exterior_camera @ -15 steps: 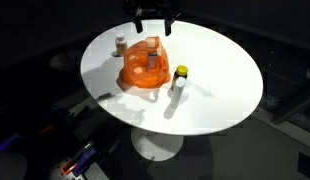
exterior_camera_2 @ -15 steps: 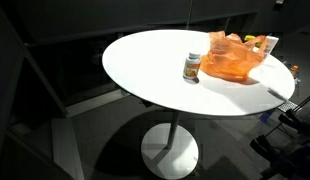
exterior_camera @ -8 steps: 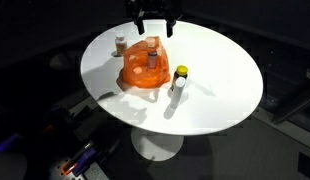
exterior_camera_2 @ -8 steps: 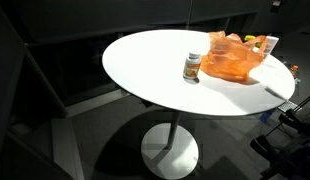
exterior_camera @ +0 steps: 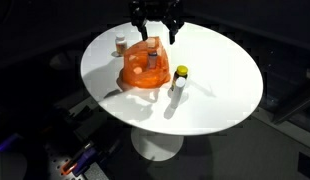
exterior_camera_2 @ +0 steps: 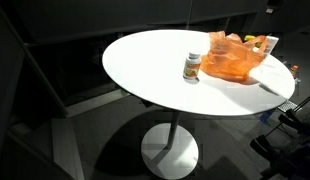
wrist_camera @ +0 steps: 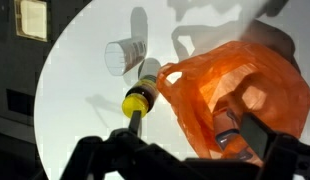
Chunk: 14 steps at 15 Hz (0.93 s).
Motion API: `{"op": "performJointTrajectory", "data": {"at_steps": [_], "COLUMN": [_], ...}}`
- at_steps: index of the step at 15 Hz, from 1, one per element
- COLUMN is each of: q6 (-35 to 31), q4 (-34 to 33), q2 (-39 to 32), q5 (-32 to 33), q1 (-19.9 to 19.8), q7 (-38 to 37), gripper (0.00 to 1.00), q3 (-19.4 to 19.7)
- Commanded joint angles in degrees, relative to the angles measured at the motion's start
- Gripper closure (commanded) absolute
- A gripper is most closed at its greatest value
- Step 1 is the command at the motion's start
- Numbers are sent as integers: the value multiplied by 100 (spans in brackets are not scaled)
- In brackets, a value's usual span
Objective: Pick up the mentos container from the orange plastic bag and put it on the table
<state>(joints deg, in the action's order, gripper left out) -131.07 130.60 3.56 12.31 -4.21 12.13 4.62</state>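
My gripper is to go down into the opening of the orange plastic bag next. There it should close on the mentos container's grey top [exterior_camera: 152, 54] [wrist_camera: 227, 138].
The orange plastic bag [exterior_camera: 141, 70] lies on the white round table [exterior_camera: 220, 75], and also shows in an exterior view [exterior_camera_2: 233, 62]. A small cylindrical container [exterior_camera: 152, 56] stands inside it; in the wrist view it shows as a grey-topped shape [wrist_camera: 229, 126] through the bag's [wrist_camera: 210, 85] opening. My gripper [exterior_camera: 158, 26] hangs well above the bag, open and empty. In the wrist view its dark fingers [wrist_camera: 200, 138] straddle the bag's edge, one finger close beside the container.
A yellow-capped bottle [exterior_camera: 179, 80] stands right beside the bag, and lies in the wrist view [wrist_camera: 141, 92] too. A white-capped bottle [exterior_camera: 120, 44] stands on the bag's other side [exterior_camera_2: 193, 68]. The table edge is close behind the gripper.
My gripper has come down a little toward the bag and its fingers are still spread wide. The bag and bottles have not moved.
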Motion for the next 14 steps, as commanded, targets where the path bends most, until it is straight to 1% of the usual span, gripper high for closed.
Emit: {"op": "performJointTrajectory", "data": {"at_steps": [1, 4, 7, 9, 14], "q6": [-413, -521, -332, -230, -196], "q4": [-92, -144, -234, -306, -538], "q2": [-386, -661, -853, -963, -1307], "q5": [-436, -1125, -1559, -1632, -1440], "q1": [-17, -24, -74, -96, -62], "q7": [628, 1309, 1782, 1992, 2331], "gripper": [0, 0, 0, 0, 0], "q3": [68, 9, -43, -55, -158]}}
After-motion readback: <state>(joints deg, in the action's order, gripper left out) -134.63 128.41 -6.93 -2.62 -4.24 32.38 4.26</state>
